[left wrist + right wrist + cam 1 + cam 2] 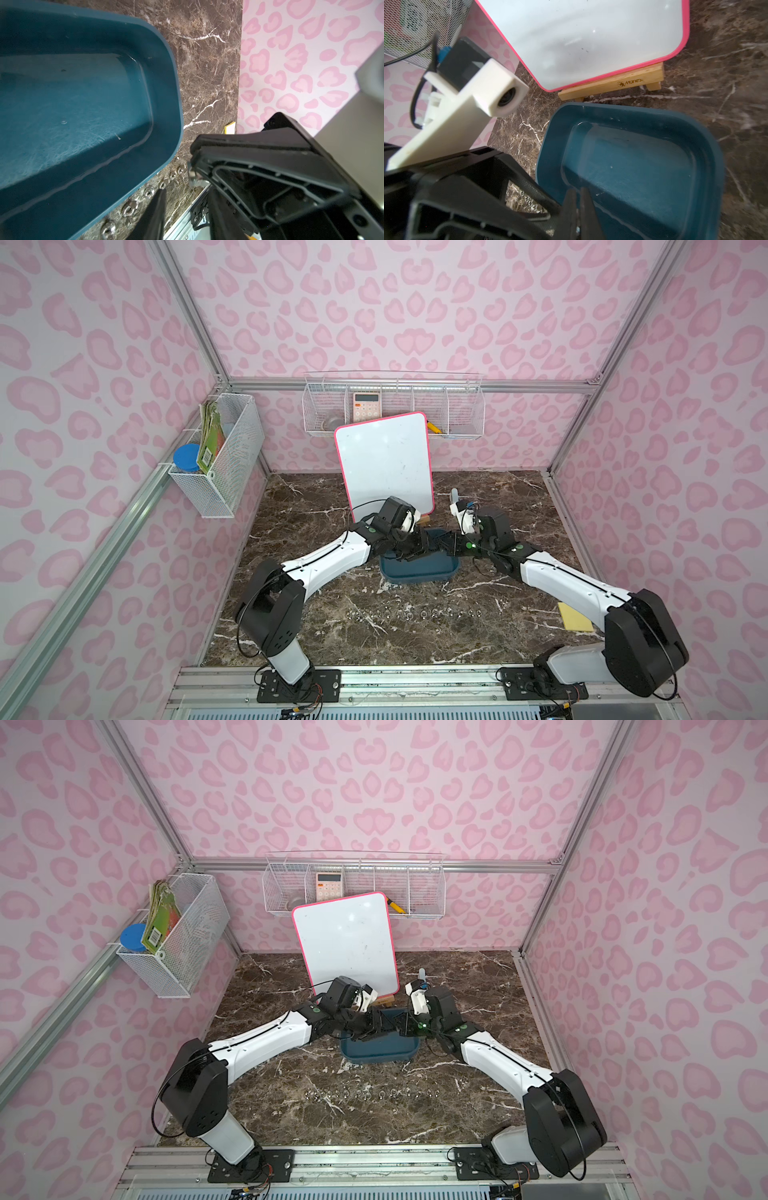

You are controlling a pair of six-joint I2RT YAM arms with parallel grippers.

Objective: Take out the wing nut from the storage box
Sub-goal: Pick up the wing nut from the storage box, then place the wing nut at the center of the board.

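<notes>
Next, I release the wing nut from my right gripper on the table at the row's end [490, 613] nearest the yellow pad. The wing nut is now held above the storage box.
The storage box [415, 577] is a dark teal tub in the middle of the marble table, seen in both top views, and both arms meet above it. Its floor is bare in the left wrist view [83, 116] and the right wrist view [643, 166]. My right gripper [577, 191] is shut on a small silvery wing nut [577, 229]. The same wing nut [192, 174] shows at the right gripper's tip [194, 154] in the left wrist view. My left gripper [187, 189] is open, its fingers standing either side of that nut.
Several wing nuts [415, 614] lie in a row on the table in front of the box. A pink-framed whiteboard [384, 464] on a wooden easel stands behind it. A yellow pad [575, 618] lies at the right. White wire baskets [395, 410] hang on the walls.
</notes>
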